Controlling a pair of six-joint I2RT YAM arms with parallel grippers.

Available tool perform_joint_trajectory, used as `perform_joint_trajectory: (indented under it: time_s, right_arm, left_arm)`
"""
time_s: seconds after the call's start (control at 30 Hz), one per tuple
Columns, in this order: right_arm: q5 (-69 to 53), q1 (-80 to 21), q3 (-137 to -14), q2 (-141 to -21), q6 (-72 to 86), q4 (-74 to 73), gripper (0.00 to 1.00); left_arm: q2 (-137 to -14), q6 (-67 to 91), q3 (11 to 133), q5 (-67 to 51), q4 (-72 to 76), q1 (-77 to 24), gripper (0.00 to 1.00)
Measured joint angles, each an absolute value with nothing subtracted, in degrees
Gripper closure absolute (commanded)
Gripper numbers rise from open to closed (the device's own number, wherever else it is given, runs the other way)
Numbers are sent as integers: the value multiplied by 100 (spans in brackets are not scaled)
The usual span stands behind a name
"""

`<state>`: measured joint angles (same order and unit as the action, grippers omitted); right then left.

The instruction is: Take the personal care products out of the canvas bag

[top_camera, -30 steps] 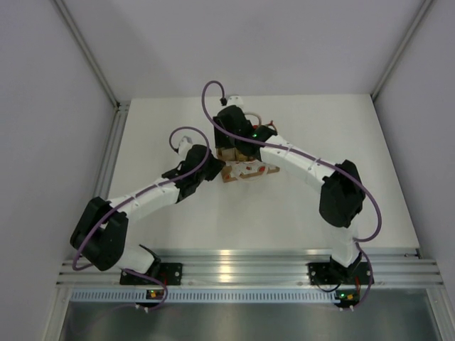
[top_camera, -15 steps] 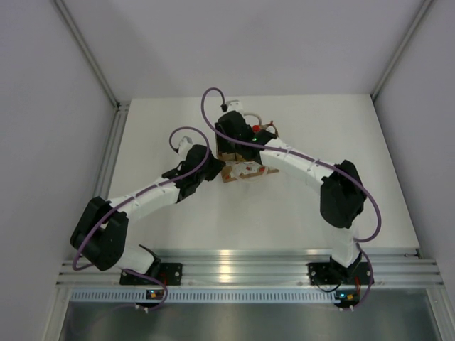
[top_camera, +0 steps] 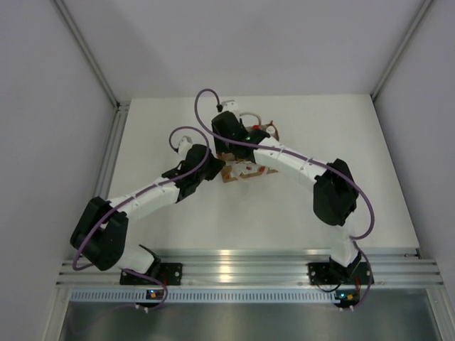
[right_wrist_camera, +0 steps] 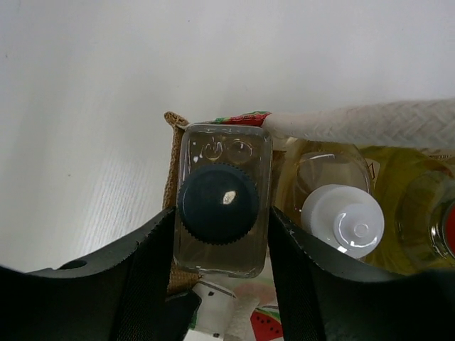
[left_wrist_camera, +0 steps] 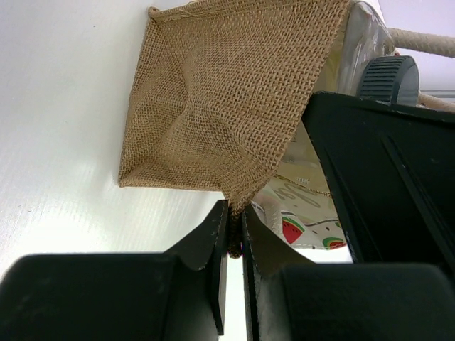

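The clear bottle, now held at the bag's corner, will be set upright by my right gripper on the white table (top_camera: 296, 204), in the space between the canvas bag and the aluminium rail.
The canvas bag (left_wrist_camera: 213, 106) stands mid-table, tan with a white watermelon-print front panel (left_wrist_camera: 302, 213); in the top view (top_camera: 249, 170) the arms mostly cover it. My left gripper (left_wrist_camera: 234, 213) is shut on the bag's upper front-left burlap corner. My right gripper (right_wrist_camera: 220, 213) reaches down from above, shut on the clear squarish bottle with a dark grey cap (right_wrist_camera: 219, 202), one finger against each side, at the bag's corner. An amber bottle with a white cap (right_wrist_camera: 343, 220) stands beside it in the bag. A yellow bottle with a red cap (right_wrist_camera: 442, 227) shows at the right edge.
A white looped handle (right_wrist_camera: 370, 122) crosses over the bottles. The white table (top_camera: 178, 128) is walled by grey panels left, right and behind, with an aluminium rail (top_camera: 242, 266) along the near edge. Both arms crowd over the bag.
The right arm's wrist has shifted a little to the left over the bag and its elbow has drawn in. The left arm and the bag have stayed put.
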<state>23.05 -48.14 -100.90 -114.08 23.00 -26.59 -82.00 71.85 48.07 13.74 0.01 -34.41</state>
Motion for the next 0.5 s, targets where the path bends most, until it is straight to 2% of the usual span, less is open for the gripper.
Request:
perform_joint_trajectory:
  time_s: [0.37, 0.4, 0.47, 0.5]
  right_arm:
    - [2683, -4860, -10519, -11922, 2316, -2799, 49]
    - [2696, -4860, -10523, -11937, 2318, -2801, 58]
    - [2746, -4860, -10549, -11968, 2329, -2808, 70]
    - [2759, -4860, -10551, -11968, 2359, -2810, 85]
  left_arm:
    - [-8195, 7185, 4823, 1372, 1, -3430, 100]
    - [-8189, 7183, 4823, 1369, -3, -3428, 100]
    - [-8187, 7185, 4823, 1369, -5, -3428, 100]
    - [-8187, 7185, 4823, 1367, -5, -3426, 100]
